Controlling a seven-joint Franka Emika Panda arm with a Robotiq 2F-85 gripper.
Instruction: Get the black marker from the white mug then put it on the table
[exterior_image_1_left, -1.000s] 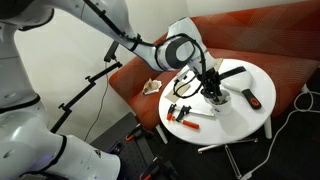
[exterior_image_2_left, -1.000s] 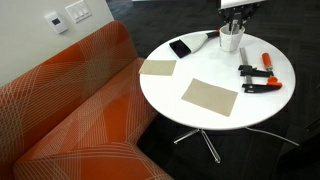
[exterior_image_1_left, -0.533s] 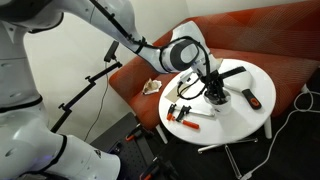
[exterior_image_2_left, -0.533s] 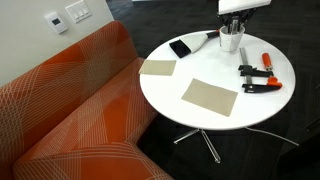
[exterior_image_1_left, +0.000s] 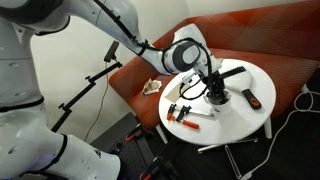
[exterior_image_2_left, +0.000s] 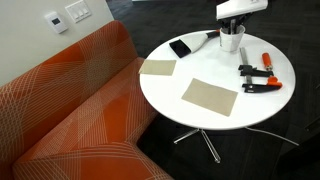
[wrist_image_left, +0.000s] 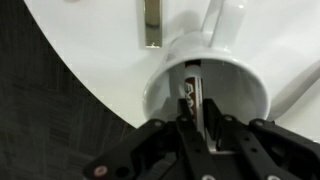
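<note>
Next, my gripper puts down and lets go of the brown marker on the white table (exterior_image_1_left: 189, 101) between the clamps and the nearest tan square.
The white mug (wrist_image_left: 160, 90) stands near the edge of the round white table (exterior_image_2_left: 200, 72) and shows in both exterior views (exterior_image_2_left: 230, 43) (exterior_image_1_left: 219, 98). The brown marker (wrist_image_left: 189, 92) stands upright inside the mug. In the wrist view my gripper (wrist_image_left: 196, 122) points straight down into the mug's mouth, its two fingers pressed close on either side of the marker's upper end. In both exterior views the gripper (exterior_image_2_left: 236, 20) (exterior_image_1_left: 211, 86) hangs directly over the mug, and its fingertips are hard to make out.
A brush with a black head (exterior_image_2_left: 180, 48) and a white body lies beside the mug. A red-and-black clamp (exterior_image_2_left: 262, 66) (exterior_image_2_left: 260, 88) lies on its other side. Two tan squares (exterior_image_2_left: 210, 97) (exterior_image_2_left: 157, 68) lie on the table. The red-orange sofa (exterior_image_2_left: 70, 110) adjoins the table.
The gripper has come down a little toward the mug; more of its white body shows at the top of an exterior view. Mug and other things have not moved.
</note>
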